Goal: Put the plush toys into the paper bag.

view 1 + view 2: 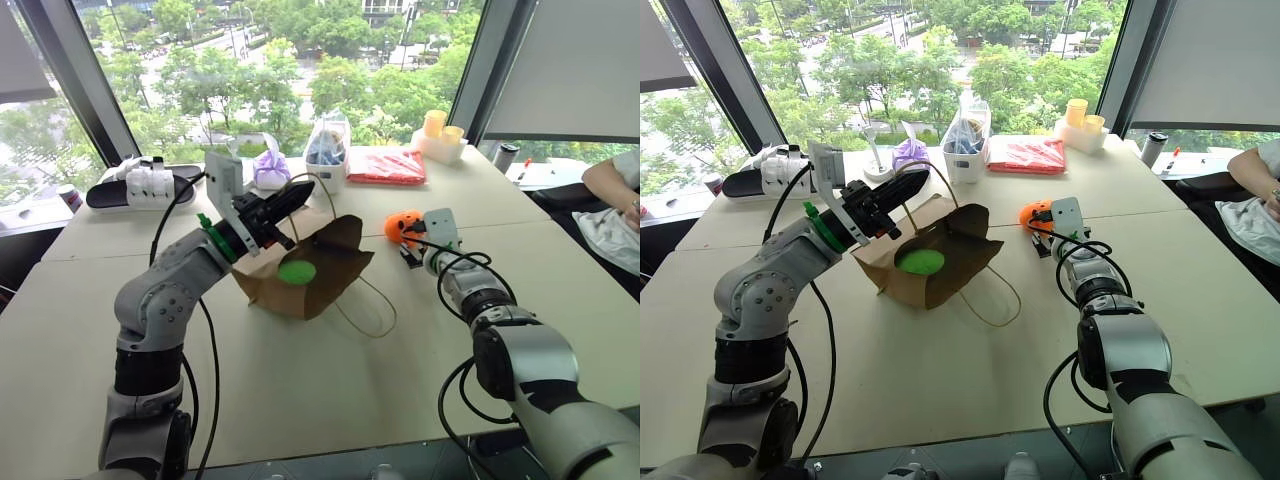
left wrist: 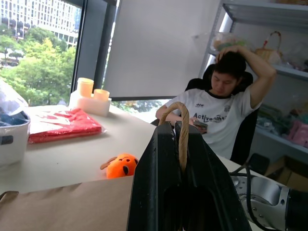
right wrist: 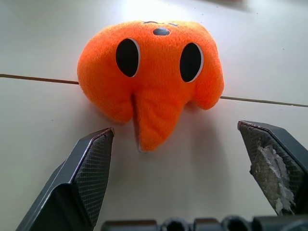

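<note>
I see my right gripper pointing past the bag's opening, so it should take the orange toy (image 1: 401,224) from straight ahead first and only then swing round toward the bag.
The brown paper bag (image 1: 322,262) lies on the table with its mouth open toward me. My left gripper (image 1: 296,196) is shut on the bag's cord handle (image 2: 183,138) and holds the upper edge lifted. A bright green plush toy (image 1: 297,271) sits inside the bag. The orange plush toy (image 1: 402,226) with dark eye marks rests on the table to the right of the bag. My right gripper (image 3: 175,129) is open just short of the orange toy (image 3: 149,77), one finger on each side and neither touching it.
The bag's other cord loop (image 1: 370,310) trails on the table. At the back stand a purple pouch (image 1: 271,168), a white container (image 1: 327,152), a clear bag of red items (image 1: 386,166) and yellow cups (image 1: 440,133). A person (image 1: 615,205) sits at the right edge.
</note>
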You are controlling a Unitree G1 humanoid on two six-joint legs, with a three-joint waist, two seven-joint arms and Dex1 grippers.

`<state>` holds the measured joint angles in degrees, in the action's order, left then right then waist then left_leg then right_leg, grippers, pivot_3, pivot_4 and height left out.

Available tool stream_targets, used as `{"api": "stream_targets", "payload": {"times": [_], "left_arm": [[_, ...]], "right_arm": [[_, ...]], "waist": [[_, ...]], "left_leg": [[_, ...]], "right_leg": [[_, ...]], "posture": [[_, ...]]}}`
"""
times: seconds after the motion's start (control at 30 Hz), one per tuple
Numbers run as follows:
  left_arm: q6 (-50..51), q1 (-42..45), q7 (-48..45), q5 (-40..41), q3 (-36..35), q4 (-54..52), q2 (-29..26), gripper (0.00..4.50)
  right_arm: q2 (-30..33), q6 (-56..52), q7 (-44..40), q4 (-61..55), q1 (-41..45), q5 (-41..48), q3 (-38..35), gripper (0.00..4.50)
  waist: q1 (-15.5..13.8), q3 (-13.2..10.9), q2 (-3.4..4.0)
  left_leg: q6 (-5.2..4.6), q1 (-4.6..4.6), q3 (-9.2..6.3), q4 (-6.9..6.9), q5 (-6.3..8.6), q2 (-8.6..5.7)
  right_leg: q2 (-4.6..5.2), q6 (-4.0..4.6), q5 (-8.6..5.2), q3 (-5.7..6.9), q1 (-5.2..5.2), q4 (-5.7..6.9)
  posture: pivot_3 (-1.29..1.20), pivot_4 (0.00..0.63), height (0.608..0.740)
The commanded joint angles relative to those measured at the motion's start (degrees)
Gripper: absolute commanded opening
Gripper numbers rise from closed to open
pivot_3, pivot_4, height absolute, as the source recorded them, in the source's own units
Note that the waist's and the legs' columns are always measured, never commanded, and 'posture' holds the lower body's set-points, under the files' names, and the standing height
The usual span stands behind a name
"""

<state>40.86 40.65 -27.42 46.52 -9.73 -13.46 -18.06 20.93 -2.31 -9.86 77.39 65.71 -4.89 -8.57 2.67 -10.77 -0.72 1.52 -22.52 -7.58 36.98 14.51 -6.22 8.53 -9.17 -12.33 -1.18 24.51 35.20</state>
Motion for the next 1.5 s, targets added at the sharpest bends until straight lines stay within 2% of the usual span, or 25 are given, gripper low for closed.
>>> {"api": "stream_targets", "payload": {"times": [0.03, 0.1, 0.3, 0.5, 0.73, 0.83, 0.9, 0.97, 1.07, 1.1, 1.5], "left_arm": [[-0.9, 0.3, 0.4, 0.5, -0.7, -2.5, -0.5, 0.0], [-0.8, 0.2, 0.7, 0.6, -0.7, -2.9, -0.5, 0.0], [-0.7, -0.3, 1.7, 0.4, -0.7, -4.6, -1.0, 0.0], [0.4, -1.2, 3.5, 1.7, -2.1, -6.1, -2.6, 0.0], [-0.4, -0.5, 2.7, 1.4, -0.9, -4.4, -1.9, 0.0], [-0.7, 0.0, 1.8, 1.1, -0.5, -3.5, -1.6, 0.0], [-1.0, 0.2, 1.2, 0.9, -0.3, -2.8, -1.4, 0.0], [-1.3, 0.4, 0.9, 0.8, -0.1, -2.3, -1.2, 0.0], [-1.6, 0.4, 0.6, 0.6, 0.1, -2.1, -0.8, 0.0], [-1.6, 0.5, 0.5, 0.5, 0.1, -2.0, -0.8, 0.0], [-1.7, 0.9, -0.1, 0.0, 0.4, -1.7, 0.0, 0.0]], "right_arm": [[-0.4, -0.2, 0.2, -0.2, 1.4, 1.3, -1.7, 3.93], [-0.8, -0.4, -0.1, -0.2, 1.6, 1.9, -2.3, 3.17], [-1.3, -0.4, -0.3, 0.0, 1.4, 2.0, -2.8, 0.17], [-1.7, 0.2, -1.3, 0.0, 0.6, 1.6, -2.6, 0.08], [-0.4, 0.8, -4.2, -1.4, 0.8, 2.2, -2.4, 0.08], [-0.2, 1.0, -4.7, -1.7, 0.8, 2.3, -2.3, 0.9], [-0.4, 0.8, -4.8, -1.8, 1.1, 2.4, -2.2, 1.99], [-0.7, 0.3, -5.3, -2.3, 1.3, 2.3, -1.9, 2.68], [-1.0, -0.5, -6.2, -3.4, 1.1, 2.5, -1.5, 4.26], [-1.1, -0.7, -6.4, -3.7, 1.0, 2.5, -1.4, 4.44], [-1.3, 1.0, -1.6, -1.6, 0.5, 1.0, -0.4, 4.44]], "waist": [[0.0, 0.0, 0.0], [0.0, 0.0, 0.0], [0.0, 0.0, 0.0], [0.0, 0.0, 0.0], [0.0, 0.0, 0.01], [0.0, 0.0, 0.0], [0.0, 0.0, 0.0], [0.0, 0.0, 0.0], [0.0, 0.0, 0.0], [0.0, 0.0, 0.01], [0.0, 0.0, 0.0]], "left_leg": [[0.0, 0.0, 0.0, 0.0, 0.0, 0.0], [0.0, 0.0, 0.0, 0.0, 0.0, 0.0], [0.0, 0.0, 0.0, 0.0, 0.0, 0.0], [0.0, 0.0, 0.0, 0.01, 0.0, 0.0], [0.0, 0.0, 0.0, 0.01, 0.0, 0.0], [0.0, 0.0, 0.0, 0.01, 0.0, 0.0], [0.0, 0.0, 0.0, 0.01, 0.0, 0.0], [0.0, 0.0, 0.0, 0.01, 0.0, 0.0], [0.0, 0.0, 0.0, 0.01, 0.0, 0.0], [0.0, 0.0, 0.0, 0.01, 0.0, 0.0], [0.0, 0.0, 0.0, 0.02, 0.0, 0.0]], "right_leg": [[0.0, 0.0, 0.0, 0.0, 0.0, 0.0], [0.0, 0.0, 0.0, 0.0, 0.0, 0.0], [0.0, 0.0, 0.0, 0.0, 0.0, 0.0], [0.0, 0.0, 0.0, 0.0, 0.0, 0.0], [0.0, 0.0, 0.0, 0.0, -0.01, 0.0], [0.0, 0.0, 0.0, 0.0, -0.01, 0.0], [0.0, 0.0, 0.0, 0.0, -0.01, 0.0], [0.0, 0.0, 0.0, 0.0, -0.01, 0.0], [0.0, 0.0, 0.0, 0.0, -0.01, 0.0], [0.0, 0.0, 0.0, 0.0, -0.01, 0.0], [0.0, 0.0, 0.0, 0.0, -0.01, 0.0]], "posture": [[0.0, 0.15, 0.74], [0.0, 0.15, 0.74], [0.0, 0.15, 0.74], [0.0, 0.15, 0.74], [0.0, 0.15, 0.74], [0.0, 0.15, 0.74], [0.0, 0.15, 0.74], [0.0, 0.15, 0.74], [0.0, 0.15, 0.74], [0.0, 0.15, 0.74], [0.0, 0.15, 0.74]]}}
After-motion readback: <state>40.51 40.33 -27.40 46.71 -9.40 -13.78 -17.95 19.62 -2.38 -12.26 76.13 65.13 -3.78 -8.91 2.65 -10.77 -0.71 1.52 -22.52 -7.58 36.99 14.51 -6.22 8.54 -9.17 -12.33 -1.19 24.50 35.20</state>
